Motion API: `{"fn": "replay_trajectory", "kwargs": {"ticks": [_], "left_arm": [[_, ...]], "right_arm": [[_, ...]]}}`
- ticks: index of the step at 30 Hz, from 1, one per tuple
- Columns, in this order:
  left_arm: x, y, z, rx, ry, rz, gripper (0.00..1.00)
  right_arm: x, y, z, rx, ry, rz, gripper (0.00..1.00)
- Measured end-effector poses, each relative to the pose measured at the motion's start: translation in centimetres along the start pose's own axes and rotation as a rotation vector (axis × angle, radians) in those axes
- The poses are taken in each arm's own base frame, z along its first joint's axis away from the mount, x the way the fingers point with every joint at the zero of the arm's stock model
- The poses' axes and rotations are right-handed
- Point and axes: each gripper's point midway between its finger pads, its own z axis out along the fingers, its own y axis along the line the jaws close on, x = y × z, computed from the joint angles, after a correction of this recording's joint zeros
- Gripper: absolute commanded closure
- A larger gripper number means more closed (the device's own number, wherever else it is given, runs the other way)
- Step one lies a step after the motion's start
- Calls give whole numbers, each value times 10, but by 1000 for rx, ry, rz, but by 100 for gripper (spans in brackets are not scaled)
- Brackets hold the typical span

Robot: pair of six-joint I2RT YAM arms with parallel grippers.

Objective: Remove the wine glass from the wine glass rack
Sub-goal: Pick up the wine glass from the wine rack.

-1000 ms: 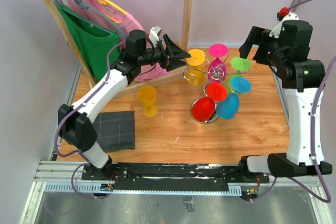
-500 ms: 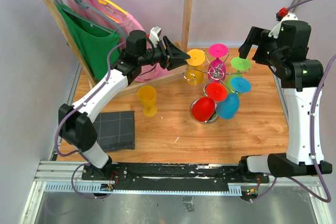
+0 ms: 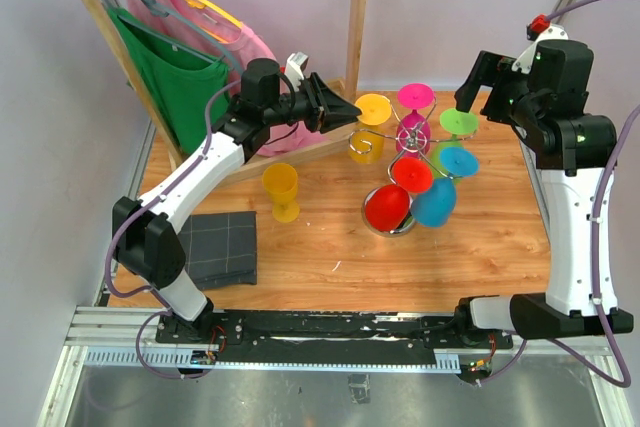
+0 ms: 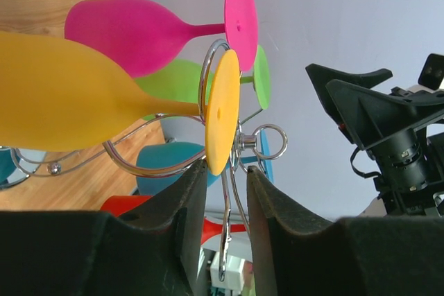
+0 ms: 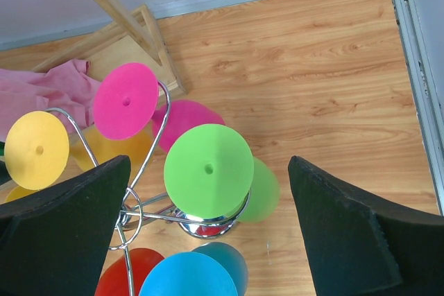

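The foot of the yellow wine glass has its lower edge (image 4: 216, 168) in the gap between the left gripper's open fingers, so the robot should close them next to pinch that edge.
The chrome wine glass rack (image 3: 408, 135) stands at the back middle of the table with several coloured glasses hanging bowl-down from its arms. My left gripper (image 3: 352, 107) reaches in from the left to the yellow wine glass (image 3: 372, 112). In the left wrist view its jaws (image 4: 225, 171) stand narrowly apart; the yellow foot's (image 4: 222, 112) lower rim touches the left finger (image 4: 187, 199), and a rack wire (image 4: 237, 145) runs through the gap. My right gripper (image 3: 480, 87) hovers wide open above the green glass's foot (image 5: 208, 170), touching nothing.
A loose yellow glass (image 3: 282, 192) stands upright on the table left of the rack. A dark folded cloth (image 3: 220, 247) lies near the front left. The wooden clothes rack (image 3: 356, 17) with green and pink garments (image 3: 180, 72) fills the back left.
My left gripper's jaws have narrowed around the yellow glass's foot. The right arm has not moved.
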Motion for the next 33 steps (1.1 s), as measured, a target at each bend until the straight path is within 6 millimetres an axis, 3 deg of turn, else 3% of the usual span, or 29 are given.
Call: {"fn": "replay_trajectory", "kwargs": {"ticks": [18, 23, 28, 33], "left_arm": [[3, 5, 1, -10, 11, -30, 100], [3, 5, 1, -9, 13, -31, 99], [3, 5, 1, -9, 14, -34, 72], [3, 5, 1, -9, 14, -36, 69]], "right_arm": [[1, 0, -6, -3, -12, 1, 1], [1, -1, -6, -3, -10, 1, 1], [1, -1, -6, -3, -11, 1, 1], [1, -1, -6, -3, -10, 1, 2]]}}
